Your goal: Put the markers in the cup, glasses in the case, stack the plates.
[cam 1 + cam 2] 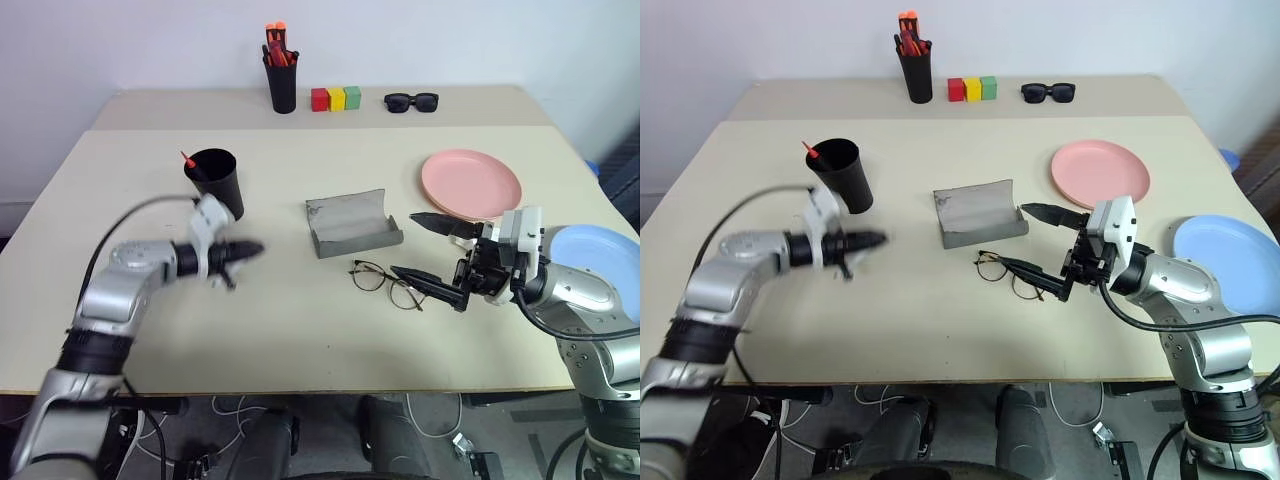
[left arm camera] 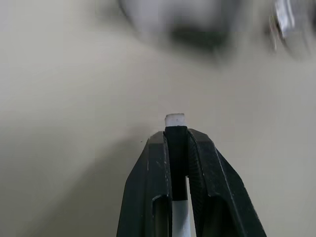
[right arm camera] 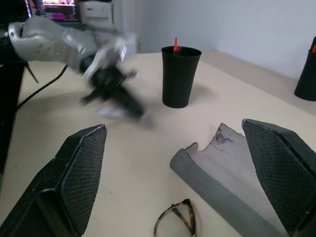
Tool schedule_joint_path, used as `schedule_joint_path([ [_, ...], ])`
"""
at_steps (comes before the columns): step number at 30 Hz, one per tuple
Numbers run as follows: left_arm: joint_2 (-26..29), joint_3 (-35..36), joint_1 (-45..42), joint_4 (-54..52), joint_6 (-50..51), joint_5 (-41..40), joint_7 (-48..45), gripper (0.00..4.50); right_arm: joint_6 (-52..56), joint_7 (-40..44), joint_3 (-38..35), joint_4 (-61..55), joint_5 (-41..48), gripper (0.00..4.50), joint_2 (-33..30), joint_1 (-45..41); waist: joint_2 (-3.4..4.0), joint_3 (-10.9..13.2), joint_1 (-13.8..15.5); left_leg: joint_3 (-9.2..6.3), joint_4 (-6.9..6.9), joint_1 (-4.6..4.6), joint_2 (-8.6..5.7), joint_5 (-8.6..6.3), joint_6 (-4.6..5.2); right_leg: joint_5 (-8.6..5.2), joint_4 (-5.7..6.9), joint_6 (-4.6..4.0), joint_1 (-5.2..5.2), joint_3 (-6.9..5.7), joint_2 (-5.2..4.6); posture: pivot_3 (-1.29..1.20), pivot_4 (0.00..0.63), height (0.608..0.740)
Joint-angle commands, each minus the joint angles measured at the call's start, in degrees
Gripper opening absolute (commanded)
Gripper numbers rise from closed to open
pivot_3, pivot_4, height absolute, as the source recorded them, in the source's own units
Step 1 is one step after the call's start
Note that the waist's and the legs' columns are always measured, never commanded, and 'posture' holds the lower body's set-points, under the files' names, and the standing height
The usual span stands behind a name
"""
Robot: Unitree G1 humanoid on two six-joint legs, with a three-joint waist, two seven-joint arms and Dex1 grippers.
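Note:
Next, I let go of the white marker with my left gripper inside the black cup (image 1: 215,165), next to the red-capped marker.
My left gripper (image 1: 245,252) hangs just above the table in front of the black cup (image 1: 215,180), shut on a white marker (image 2: 175,119) that runs between its fingers. A red-capped marker (image 1: 187,160) sticks out of the cup. The grey case (image 1: 352,224) lies open at mid-table. The thin wire glasses (image 1: 385,282) lie in front of it. My right gripper (image 1: 405,244) is open and level just right of the glasses, its lower finger over their right lens. The pink plate (image 1: 470,184) is at the right, with the blue plate (image 1: 600,255) nearer, behind my right arm.
At the back of the table stand a black pot of orange-topped pens (image 1: 281,75), a row of red, yellow and green blocks (image 1: 335,98) and chunky black sunglasses (image 1: 411,101). The table's front edge (image 1: 300,388) runs close below both arms.

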Motion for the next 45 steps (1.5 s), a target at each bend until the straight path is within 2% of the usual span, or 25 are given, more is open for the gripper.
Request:
schedule_joint_path([
  [1, -1.46, 11.56, -8.94, 3.39, -7.51, -5.93, 4.24, 0.03, -1.22, 0.59, -0.25, -0.18, 0.25, 4.5, 0.51, -1.01, 0.02, -0.01, 0.02, -0.01, 0.04, -0.02, 0.0, -0.01, 0.01, 0.0, -0.01, 0.0, 0.0, -0.02, 0.0, 0.0, 0.15, 0.74],
  [4, -2.31, 14.73, -14.34, 7.13, -15.01, -4.6, 7.03, 0.03, -1.1, 0.87, 0.25, 0.47, 0.21, 4.5, 0.78, -1.89, 0.13, -0.08, -0.33, 0.12, 0.04, 0.07, -0.04, -0.05, 0.05, 0.02, -0.04, 0.03, 0.03, 0.05, -0.04, 0.0, 0.15, 0.74],
  [7, -2.27, 14.56, -15.74, 9.37, -21.38, -2.66, 6.09, 0.03, -1.22, 1.07, 0.57, 1.05, -0.01, 4.5, 0.86, -2.51, 0.15, -0.09, -0.63, 0.15, 0.04, 0.08, -0.05, -0.05, 0.06, 0.03, -0.02, 0.05, 0.04, 0.07, -0.05, 0.0, 0.15, 0.74],
  [11, -1.66, 16.14, -16.16, 16.06, -32.18, 1.54, 10.38, 0.03, -1.14, 0.96, 0.36, 1.13, -0.03, 4.5, 0.75, -3.03, 0.13, -0.08, -0.81, 0.14, 0.06, 0.06, -0.06, -0.06, 0.07, 0.05, -0.02, 0.08, 0.04, 0.07, -0.04, 0.0, 0.15, 0.74],
  [14, -1.56, 16.25, -15.71, 20.52, -36.25, 2.19, 10.63, 0.03, -0.94, 0.74, 0.08, 0.76, 0.17, 4.5, 0.7, -2.72, 0.13, -0.08, -0.83, 0.13, 0.06, 0.05, -0.06, -0.06, 0.08, 0.05, -0.02, 0.08, 0.03, 0.07, -0.04, 0.0, 0.15, 0.74],
  [20, -5.18, 13.52, -15.63, 28.44, -43.68, 4.13, 9.65, 0.03, -1.22, 0.57, 0.16, 0.83, -0.2, 4.5, 0.79, -2.51, 0.1, -0.08, -0.53, 0.12, 0.11, 0.04, -0.09, -0.07, 0.1, 0.07, -0.03, 0.12, 0.08, 0.07, -0.05, 0.0, 0.15, 0.74],
  [29, -6.84, 13.44, -16.64, 35.51, -48.19, 3.3, 5.54, 0.03, -1.21, 0.53, -0.58, 0.26, -0.12, 4.5, 0.54, -1.47, 0.07, -0.06, -1.04, 0.12, 0.12, 0.06, -0.09, -0.1, 0.15, 0.08, -0.01, 0.15, 0.07, 0.07, -0.04, 0.0, 0.15, 0.74],
  [32, -7.02, 13.52, -16.32, 36.77, -49.14, 2.72, 4.11, 1.21, -1.4, 0.45, -0.76, 0.5, -0.32, 4.5, 0.51, -1.65, 0.06, -0.06, -0.94, 0.12, 0.12, 0.04, -0.1, -0.1, 0.15, 0.08, -0.02, 0.15, 0.07, 0.07, -0.04, 0.0, 0.15, 0.74],
  [38, -7.41, 13.79, -15.9, 36.05, -50.14, 1.57, 3.12, 4.12, -1.42, 0.34, -1.02, 0.42, -0.46, 4.5, 0.33, -1.47, 0.06, -0.06, -0.88, 0.12, 0.14, 0.03, -0.1, -0.1, 0.15, 0.09, -0.02, 0.16, 0.08, 0.07, -0.04, 0.0, 0.15, 0.74],
  [39, -7.61, 13.83, -15.98, 35.08, -49.7, 0.9, 2.64, 4.44, -1.36, 0.3, -1.03, 0.36, -0.41, 4.5, 0.35, -1.46, 0.06, -0.06, -0.89, 0.12, 0.14, 0.03, -0.1, -0.1, 0.15, 0.09, -0.02, 0.16, 0.08, 0.07, -0.04, 0.0, 0.15, 0.74],
  [42, -8.03, 12.25, -15.92, 31.03, -43.09, -0.8, 1.08, 4.44, -1.36, 0.23, -0.94, 0.38, -0.5, 4.5, 0.36, -1.58, 0.06, -0.06, -0.9, 0.11, 0.14, 0.03, -0.1, -0.1, 0.16, 0.09, -0.01, 0.16, 0.08, 0.07, -0.04, 0.0, 0.15, 0.74],
  [43, -8.43, 10.98, -15.44, 28.1, -38.75, -2.0, -0.36, 4.44, -1.39, 0.22, -0.91, 0.48, -0.57, 4.5, 0.38, -1.68, 0.06, -0.06, -0.88, 0.11, 0.14, 0.03, -0.1, -0.1, 0.15, 0.09, -0.02, 0.16, 0.08, 0.07, -0.04, 0.0, 0.15, 0.74],
  [45, -8.89, 5.06, -12.28, 16.84, -23.94, -6.34, -6.01, 4.44, -1.47, 0.24, -0.98, 0.67, -0.65, 4.5, 0.49, -1.75, 0.06, -0.06, -0.9, 0.1, 0.15, 0.01, -0.1, -0.11, 0.16, 0.09, -0.01, 0.16, 0.08, 0.07, -0.04, 0.0, 0.15, 0.74],
])
